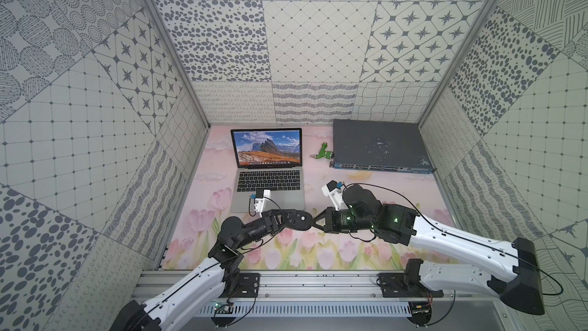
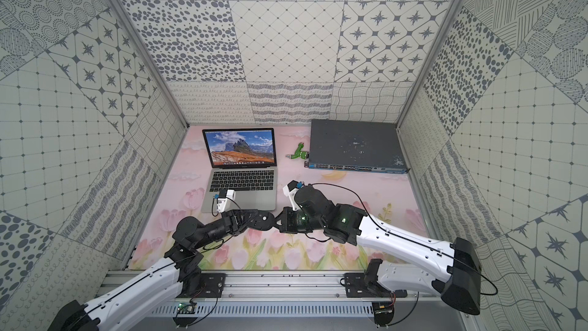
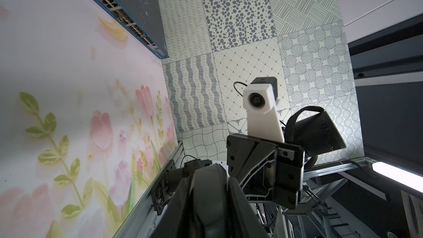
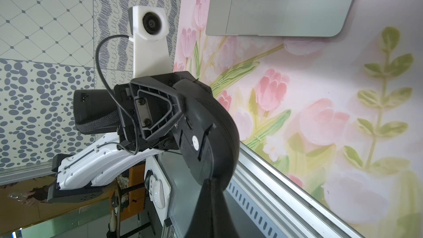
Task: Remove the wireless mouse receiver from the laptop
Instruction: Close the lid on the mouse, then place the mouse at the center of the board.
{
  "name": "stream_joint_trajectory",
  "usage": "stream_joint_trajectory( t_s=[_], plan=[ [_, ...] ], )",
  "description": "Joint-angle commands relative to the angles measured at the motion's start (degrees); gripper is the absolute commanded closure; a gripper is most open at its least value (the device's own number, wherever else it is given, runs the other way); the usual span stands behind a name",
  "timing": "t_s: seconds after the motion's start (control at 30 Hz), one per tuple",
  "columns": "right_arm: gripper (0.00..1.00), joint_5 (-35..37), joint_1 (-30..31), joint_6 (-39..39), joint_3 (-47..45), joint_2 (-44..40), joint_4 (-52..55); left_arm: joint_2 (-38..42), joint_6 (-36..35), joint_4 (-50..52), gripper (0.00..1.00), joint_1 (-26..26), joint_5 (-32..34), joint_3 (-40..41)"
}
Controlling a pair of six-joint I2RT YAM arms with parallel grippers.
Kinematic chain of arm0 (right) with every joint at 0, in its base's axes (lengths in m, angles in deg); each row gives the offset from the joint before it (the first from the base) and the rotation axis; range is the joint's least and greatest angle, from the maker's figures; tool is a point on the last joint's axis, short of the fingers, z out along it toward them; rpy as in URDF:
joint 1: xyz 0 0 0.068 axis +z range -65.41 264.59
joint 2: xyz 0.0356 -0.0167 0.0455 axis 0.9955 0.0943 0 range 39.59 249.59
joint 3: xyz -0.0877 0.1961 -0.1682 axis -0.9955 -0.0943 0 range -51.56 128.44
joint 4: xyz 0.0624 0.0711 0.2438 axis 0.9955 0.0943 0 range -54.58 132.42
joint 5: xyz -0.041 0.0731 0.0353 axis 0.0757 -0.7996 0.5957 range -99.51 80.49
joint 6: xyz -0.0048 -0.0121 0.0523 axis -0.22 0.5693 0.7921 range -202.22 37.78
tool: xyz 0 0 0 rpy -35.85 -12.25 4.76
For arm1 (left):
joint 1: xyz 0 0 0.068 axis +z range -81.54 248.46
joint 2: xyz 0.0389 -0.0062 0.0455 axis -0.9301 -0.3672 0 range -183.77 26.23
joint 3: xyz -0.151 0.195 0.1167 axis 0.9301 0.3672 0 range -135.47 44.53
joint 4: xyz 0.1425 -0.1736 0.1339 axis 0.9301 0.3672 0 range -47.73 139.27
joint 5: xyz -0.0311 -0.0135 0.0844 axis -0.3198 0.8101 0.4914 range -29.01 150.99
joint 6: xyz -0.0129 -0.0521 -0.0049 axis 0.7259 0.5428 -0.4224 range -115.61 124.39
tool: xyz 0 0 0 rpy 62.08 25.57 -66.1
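The robot's shut right fingers meet only the slanting rim of the mouse, so the right gripper will open, line up and take the mouse's loose end [image 1: 305,220].
The laptop [image 1: 270,186] [image 2: 241,186] lies open at the back left, screen lit; its front corner shows in the right wrist view [image 4: 286,8]. The wireless mouse receiver shows in no view. Over the mat's front middle, my left gripper [image 1: 294,219] [image 3: 210,179] is shut on a black oval mouse [image 1: 302,220] [image 3: 210,193], held on edge. My right gripper [image 1: 315,221] [image 4: 211,182] faces it, its fingers pressed together and their tips touching the rim of the mouse [image 4: 206,133], whose underside with a slot and a white sticker is turned towards the right wrist camera.
A flat dark-grey network switch [image 1: 378,148] sits at the back right, with a green gadget [image 1: 324,153] between it and the laptop. Patterned walls close in three sides. A metal rail [image 1: 286,281] runs along the front edge.
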Motion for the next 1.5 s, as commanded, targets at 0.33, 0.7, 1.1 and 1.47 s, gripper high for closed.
stream_joint_trajectory(
  t_s=[0.33,0.7,1.1,1.47],
  plan=[
    [1.00,-1.4,0.5,0.3,0.9,2.9,-6.4,0.0,0.7,-5.7,0.91,0.0,-0.6,-0.1],
    [0.24,1.5,-4.4,-8.7,0.0,-9.1,-1.2,-0.1,-2.2,-5.0,0.91,0.0,-1.1,-0.6],
    [0.19,-19.5,-8.7,-16.5,0.5,-0.5,-4.3,-0.5,-11.4,-8.3,0.90,-0.1,-10.4,-6.2],
    [0.13,-36.9,-15.7,18.0,-11.9,1.4,-51.5,-14.7,-16.1,-25.3,0.90,-0.3,-18.1,-15.3]
  ],
)
